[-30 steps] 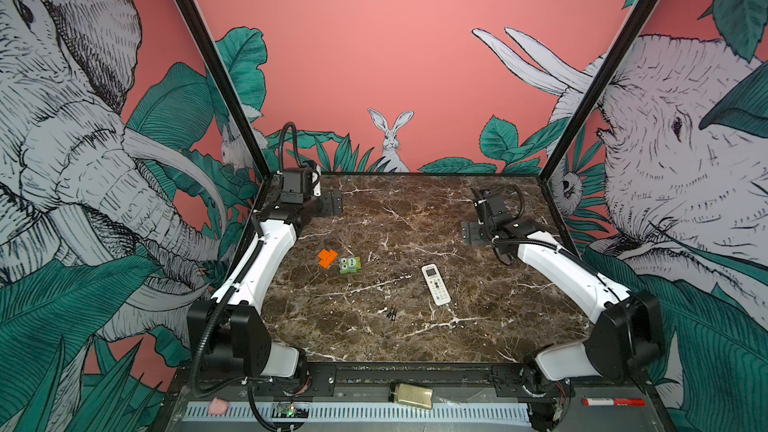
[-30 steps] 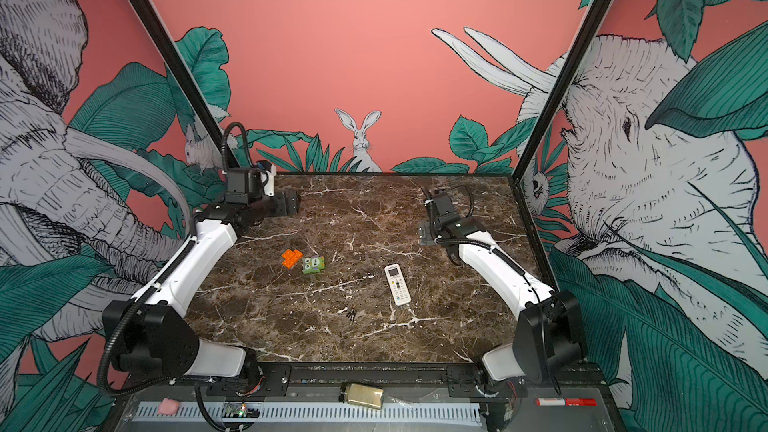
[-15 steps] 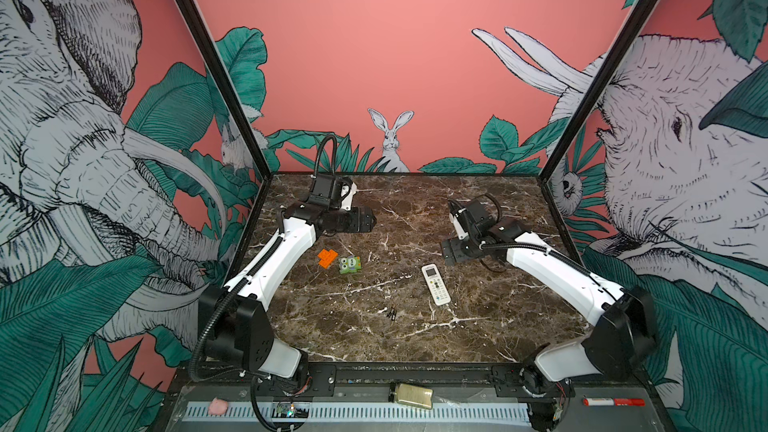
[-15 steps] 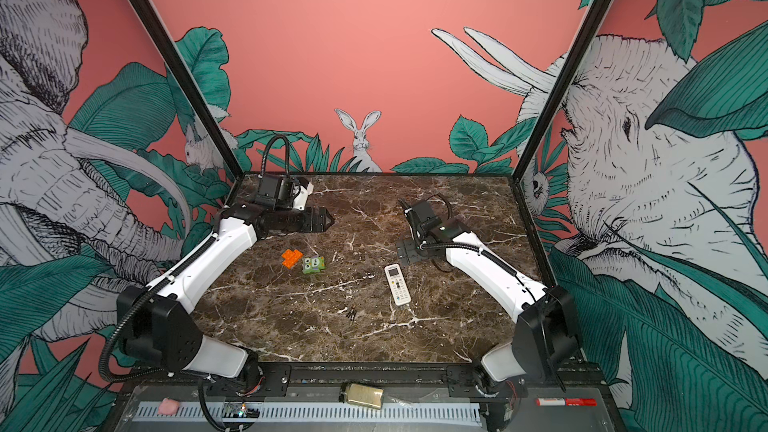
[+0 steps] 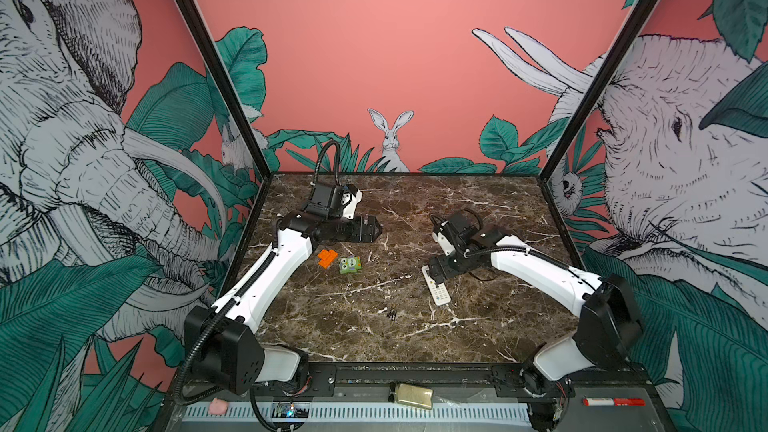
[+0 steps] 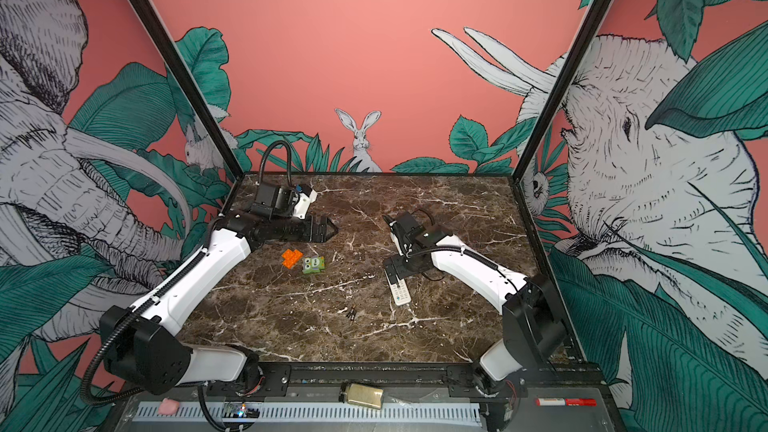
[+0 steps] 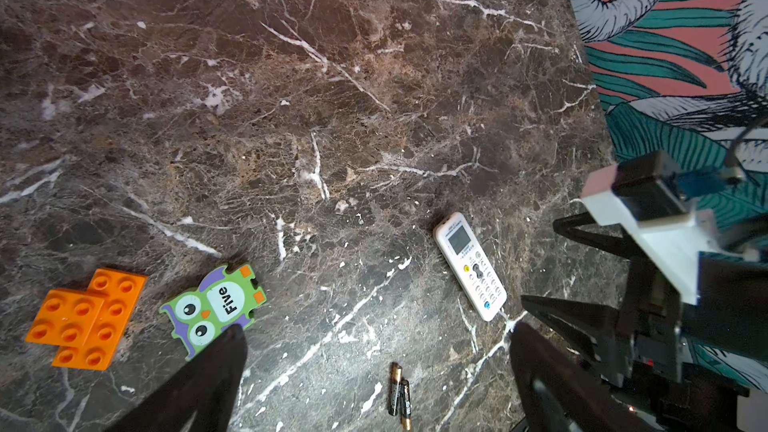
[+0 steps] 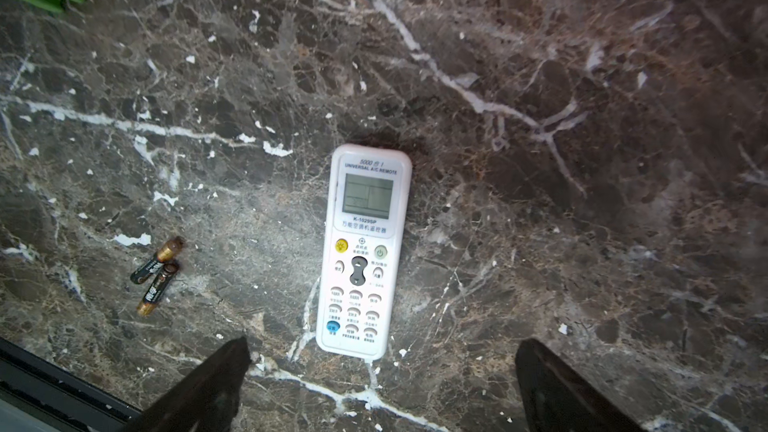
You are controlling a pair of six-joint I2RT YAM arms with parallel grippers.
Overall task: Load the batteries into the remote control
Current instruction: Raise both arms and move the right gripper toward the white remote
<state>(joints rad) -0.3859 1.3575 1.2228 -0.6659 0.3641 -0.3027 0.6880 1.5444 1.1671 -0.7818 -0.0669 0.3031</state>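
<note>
My right gripper will close on the lower button end [image 5: 438, 295] [image 8: 352, 313] of the white remote control, which is the end that lies away from its screen.
The white remote control [image 5: 439, 292] [image 6: 402, 293] lies face up on the marble table, screen end toward the back. My right gripper [image 5: 434, 271] [image 6: 391, 271] hovers open over that screen end; in the right wrist view its jaws [image 8: 384, 343] stand wide apart above the remote [image 8: 363, 251], holding nothing. Two batteries [image 5: 391, 312] [image 6: 351, 312] [image 8: 158, 274] lie side by side on the table, left of the remote and nearer the front. My left gripper [image 5: 374, 228] [image 7: 379, 328] is open and empty, well behind them, with the batteries [image 7: 399, 390] showing between its fingers.
An orange brick [image 5: 327, 258] and a green owl block [image 5: 350, 264] lie close together left of centre, below the left gripper. A brassy object [image 5: 411, 393], a red marker [image 5: 613, 401] and a pink lump [image 5: 217, 406] sit on the front rail. Black frame posts and walls close in the table.
Both arms have swung from the back corners toward the middle. The right gripper has come down over the remote's far end; the left has reached out past the orange brick. Both stayed open.
</note>
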